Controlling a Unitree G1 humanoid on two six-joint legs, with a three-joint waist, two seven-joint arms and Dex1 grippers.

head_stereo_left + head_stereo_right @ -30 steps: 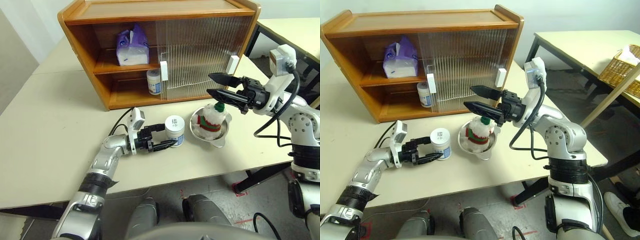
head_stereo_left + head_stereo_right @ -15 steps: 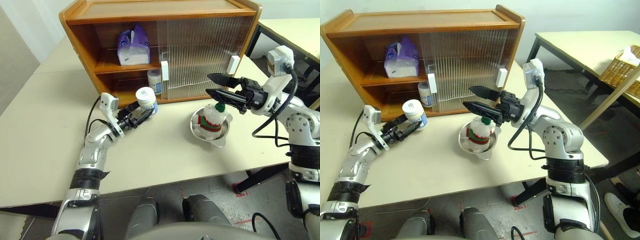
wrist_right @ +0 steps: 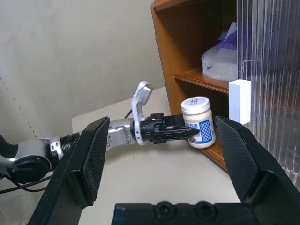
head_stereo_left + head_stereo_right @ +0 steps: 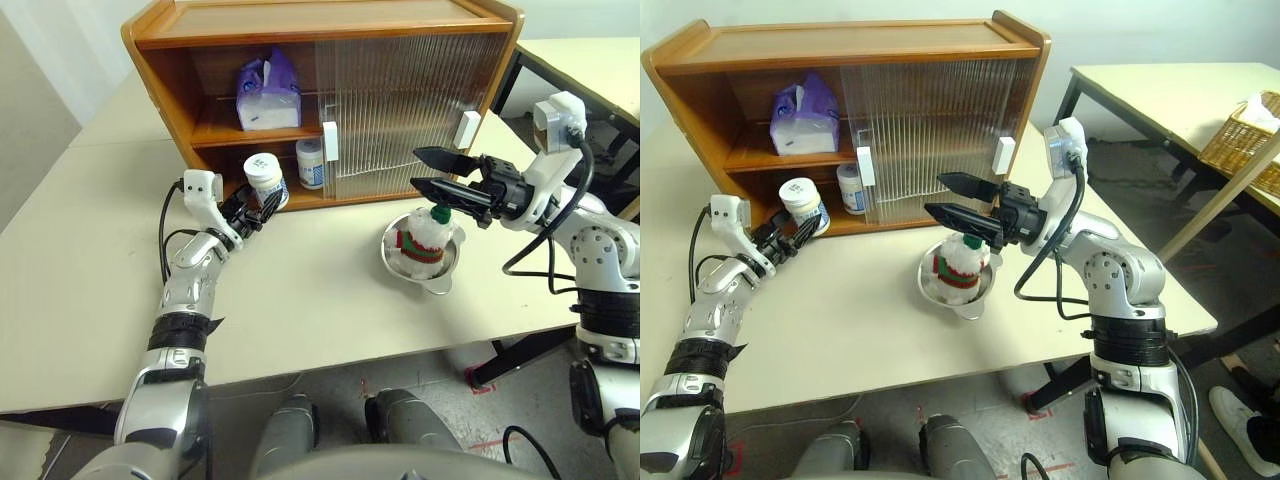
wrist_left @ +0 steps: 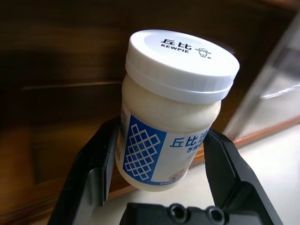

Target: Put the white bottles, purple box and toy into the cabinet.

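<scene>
The robot's left gripper should set the white bottle down on the lower shelf (image 4: 262, 187) beside the second white bottle.
My left gripper (image 4: 262, 203) is shut on a white bottle (image 4: 265, 178) with a blue-printed label. It holds the bottle slightly tilted, just in front of the open left half of the cabinet (image 4: 330, 22), at lower-shelf height. The left wrist view shows both fingers pressed on the bottle's (image 5: 173, 117) sides. A second white bottle (image 4: 309, 163) stands on the lower shelf beside the door edge. The purple box (image 4: 267, 92) rests on the upper shelf. The toy (image 4: 424, 238) sits in a steel bowl (image 4: 389, 256) on the table. Above it my right gripper (image 4: 415, 168) hovers open and empty, pointing left.
Ribbed sliding doors (image 4: 400, 110) with white handles cover the cabinet's right half. Bare table (image 4: 300, 300) lies between the bowl and my left arm. A second table with a wicker basket (image 4: 1245, 130) stands off to the right.
My left gripper has carried the white bottle from the table beside the bowl leftward and up to the cabinet's open lower shelf. The right arm has stayed still.
</scene>
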